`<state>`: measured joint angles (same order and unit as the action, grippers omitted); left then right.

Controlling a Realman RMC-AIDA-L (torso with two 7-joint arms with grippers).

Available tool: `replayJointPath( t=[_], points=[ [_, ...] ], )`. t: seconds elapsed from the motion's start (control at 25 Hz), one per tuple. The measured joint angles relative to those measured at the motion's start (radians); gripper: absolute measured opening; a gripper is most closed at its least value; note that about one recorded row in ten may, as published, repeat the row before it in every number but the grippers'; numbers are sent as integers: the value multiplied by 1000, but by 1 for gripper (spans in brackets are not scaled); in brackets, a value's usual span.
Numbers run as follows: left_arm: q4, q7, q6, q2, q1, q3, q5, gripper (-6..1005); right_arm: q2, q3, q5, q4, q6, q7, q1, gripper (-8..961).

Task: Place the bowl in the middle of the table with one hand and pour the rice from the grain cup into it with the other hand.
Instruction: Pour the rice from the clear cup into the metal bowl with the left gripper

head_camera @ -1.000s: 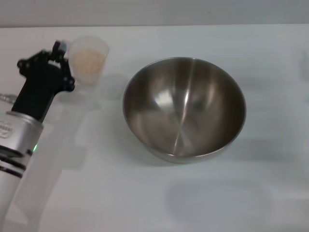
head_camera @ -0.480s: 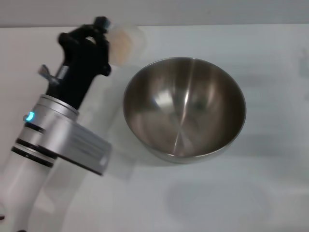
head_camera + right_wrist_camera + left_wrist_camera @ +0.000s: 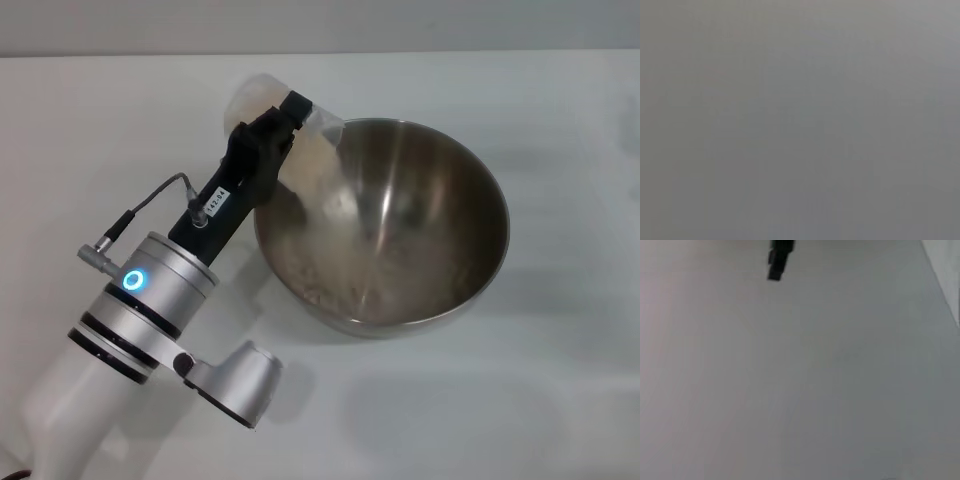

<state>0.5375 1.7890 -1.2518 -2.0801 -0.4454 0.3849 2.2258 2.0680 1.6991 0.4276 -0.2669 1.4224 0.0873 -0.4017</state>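
Observation:
The grain cup, now tipped over the bowl's rim, will be let go by my left gripper on the white table (image 3: 166,199) beside the steel bowl, under my arm's cable.
The steel bowl (image 3: 400,215) sits on the white table (image 3: 520,400), right of centre. My left gripper (image 3: 290,118) is shut on the clear grain cup (image 3: 290,140) and holds it tipped over the bowl's left rim. Pale rice (image 3: 325,175) runs from the cup's mouth down the bowl's inner left wall, and grains (image 3: 330,290) lie at the bottom. The left wrist view shows only grey surface and a black finger tip (image 3: 777,260). My right gripper is out of view; its wrist view shows plain grey.
The left arm's silver body with its blue ring (image 3: 133,281) reaches in from the lower left corner. The table's far edge (image 3: 450,52) runs along the top of the head view.
My left arm lifted the cup off the table at the far left, swung it right to the bowl's rim and tipped it. Rice now lies in the bowl.

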Motion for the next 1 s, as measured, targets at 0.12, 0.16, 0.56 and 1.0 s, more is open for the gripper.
replayJointPath(
  t=[0.12, 0.16, 0.56, 1.0],
  points=[
    [5, 121, -2, 0, 6, -2, 0, 52, -1, 0, 0, 4, -5, -1, -10, 401],
    [6, 160, -3, 0, 8, -4, 0, 53, -1, 0, 0, 8, -6, -2, -13, 401],
    [32, 280, 6, 0, 17, -92, 10, 61, -3, -18, 0, 34, -8, -3, -44, 402],
    [46, 281, 49, 0, 17, -99, 12, 70, -4, -23, -2, 34, -8, -2, -49, 402]
  ],
)
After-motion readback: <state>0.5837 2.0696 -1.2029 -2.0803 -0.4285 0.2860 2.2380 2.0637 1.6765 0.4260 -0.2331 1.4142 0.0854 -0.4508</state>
